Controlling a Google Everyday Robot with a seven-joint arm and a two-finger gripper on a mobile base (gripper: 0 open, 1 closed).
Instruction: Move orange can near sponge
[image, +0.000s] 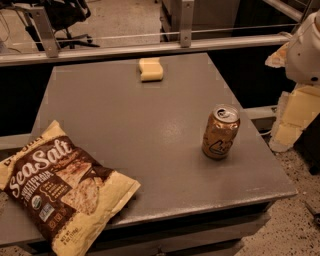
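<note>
My gripper moves to the orange can next and closes around the can's upper half (222, 128), just under its silver top.
The orange can (220, 132) stands upright on the grey table (150, 125), right of the middle, its silver top and pull tab facing up. The sponge (151, 69), a pale yellow block with wavy edges, lies near the table's far edge, well apart from the can. My gripper (291, 117) hangs at the right edge of the view below the white arm (306, 47). It is beyond the table's right edge, right of the can, and touches nothing.
A large yellow-and-brown "Sea Salt" chip bag (60, 187) lies on the table's front left corner. A metal railing (150, 47) runs behind the table's far edge. Speckled floor (295, 225) shows at the right.
</note>
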